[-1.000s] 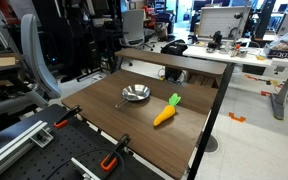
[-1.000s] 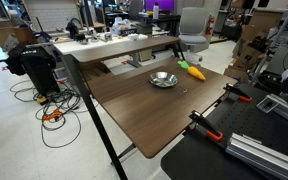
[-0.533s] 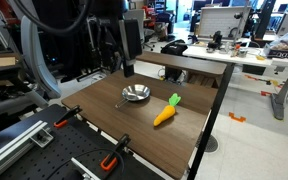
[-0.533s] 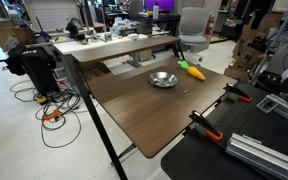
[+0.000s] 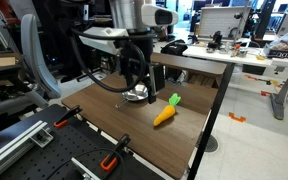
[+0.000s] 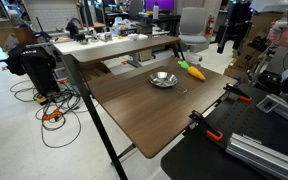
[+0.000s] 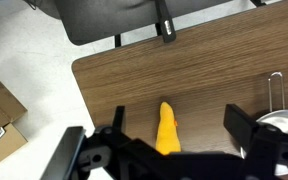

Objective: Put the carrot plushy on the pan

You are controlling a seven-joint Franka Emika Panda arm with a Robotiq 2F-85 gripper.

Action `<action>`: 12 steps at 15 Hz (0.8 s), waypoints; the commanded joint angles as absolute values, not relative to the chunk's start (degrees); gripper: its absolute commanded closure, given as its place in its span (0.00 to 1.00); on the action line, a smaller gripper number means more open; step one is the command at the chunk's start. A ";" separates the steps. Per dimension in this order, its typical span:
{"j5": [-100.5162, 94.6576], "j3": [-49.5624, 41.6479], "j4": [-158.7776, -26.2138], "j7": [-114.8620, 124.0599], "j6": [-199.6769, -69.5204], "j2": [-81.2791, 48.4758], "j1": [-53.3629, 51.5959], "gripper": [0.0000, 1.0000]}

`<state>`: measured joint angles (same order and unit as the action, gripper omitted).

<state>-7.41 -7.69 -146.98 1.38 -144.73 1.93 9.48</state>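
Note:
I should lower my gripper next to the carrot plushy's thick orange end [image 5: 169, 111] [image 7: 169, 147], just beside its green top, and close it there.
The carrot plushy [image 5: 165, 111], orange with a green top, lies on the brown table beside the silver pan [image 5: 134, 95]; both also show in an exterior view, carrot plushy [image 6: 192, 71] and pan [image 6: 164, 79]. My gripper [image 5: 145, 82] hangs above the table, over the carrot and pan, and hides part of the pan. In the wrist view my gripper [image 7: 177, 123] is open and empty, with the carrot plushy [image 7: 166, 130] lying between its fingers below. The pan's rim and handle [image 7: 277, 100] show at the right edge.
The black platform in front of the brown table [image 5: 104, 125] has orange clamps [image 5: 64, 121] on it. A grey office chair [image 6: 192, 22] stands just beyond the table's far edge and shows in an exterior view [image 7: 114, 20]. Desks and equipment stand further back.
The arm has swung into view and come down over the table, from the left to above the carrot and pan. Carrot and pan have not moved.

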 commanded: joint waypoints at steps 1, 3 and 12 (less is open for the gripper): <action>-8.17 -8.52 -139.61 2.20 -148.08 -8.81 9.51 0.00; -7.79 -8.83 -136.26 2.39 -148.96 -13.34 9.22 0.00; -7.88 -8.80 -122.97 3.90 -150.67 -28.93 6.50 0.00</action>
